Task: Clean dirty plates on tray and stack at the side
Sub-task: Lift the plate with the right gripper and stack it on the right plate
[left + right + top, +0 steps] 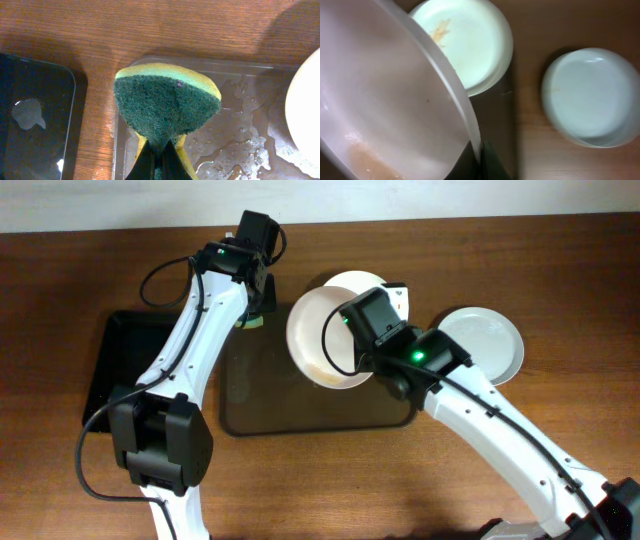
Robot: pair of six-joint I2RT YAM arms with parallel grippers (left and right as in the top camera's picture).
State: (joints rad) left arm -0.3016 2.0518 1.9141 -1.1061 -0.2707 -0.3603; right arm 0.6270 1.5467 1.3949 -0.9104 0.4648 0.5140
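The robot's right gripper should release the white plate on top of the faintly bluish plate [481, 345] [593, 97] next to the brown tray.
My right gripper [352, 340] [480, 161] is shut on the rim of a white plate [318, 335] [385, 100] and holds it tilted above the brown tray [290, 415]. This plate has an orange-brown smear near its lower edge. A second plate [352, 280] [467, 45] with an orange smear lies at the tray's far right corner. A third, faintly bluish plate [487, 342] [592, 95] sits on the table right of the tray. My left gripper [256, 305] [160, 162] is shut on a green-and-yellow sponge [250, 322] [167, 102] over the tray's wet far left corner [240, 145].
A smaller black tray [115, 365] [35, 115] lies left of the brown tray, with a strip of wooden table between them. The held plate's edge shows at the right of the left wrist view [306, 110].
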